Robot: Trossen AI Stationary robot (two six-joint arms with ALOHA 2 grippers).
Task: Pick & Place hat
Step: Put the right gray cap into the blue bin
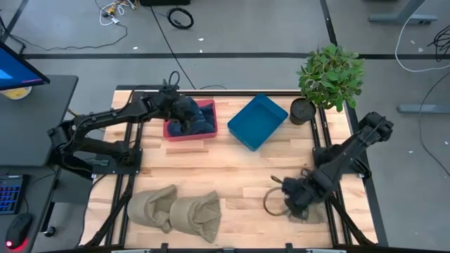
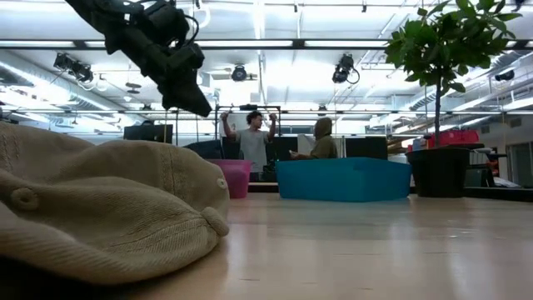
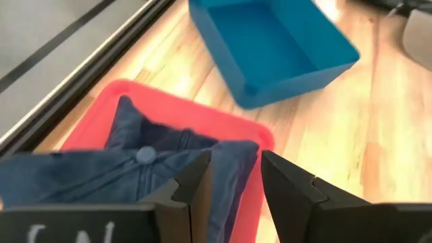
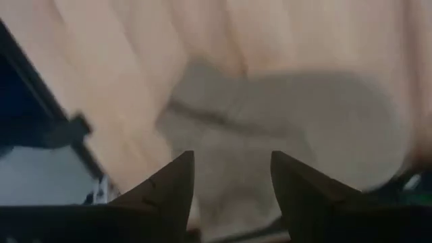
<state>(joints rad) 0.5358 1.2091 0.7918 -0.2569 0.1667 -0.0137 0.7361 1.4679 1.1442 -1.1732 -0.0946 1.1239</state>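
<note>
The robot's right gripper needs to close on the cloth fold (image 1: 304,213) (image 4: 233,128) next to the edge of the khaki hat that lies under it.
A dark blue hat (image 1: 191,119) lies in the red bin (image 1: 209,133) at the table's far left; the left wrist view shows the blue hat (image 3: 135,169) with its top button up. My left gripper (image 3: 233,179) is open and hangs above that bin, well clear of it in the low view (image 2: 196,104). Two khaki hats (image 1: 151,205) (image 1: 198,214) lie on the near left of the table. A third khaki hat (image 1: 309,212) lies near right, partly under my open right gripper (image 1: 292,200), whose fingers point down over that hat (image 4: 270,142). My right gripper is open above the near-right khaki hat (image 4: 270,142), fingers coming from above. Whether the fingertips touch the cloth, I cannot tell.
An empty blue bin (image 1: 256,121) sits right of the red one. A potted plant (image 1: 327,77) stands at the far right corner. Bare wood lies in the table's middle (image 1: 239,176). People stand in the room beyond the table (image 2: 250,142).
</note>
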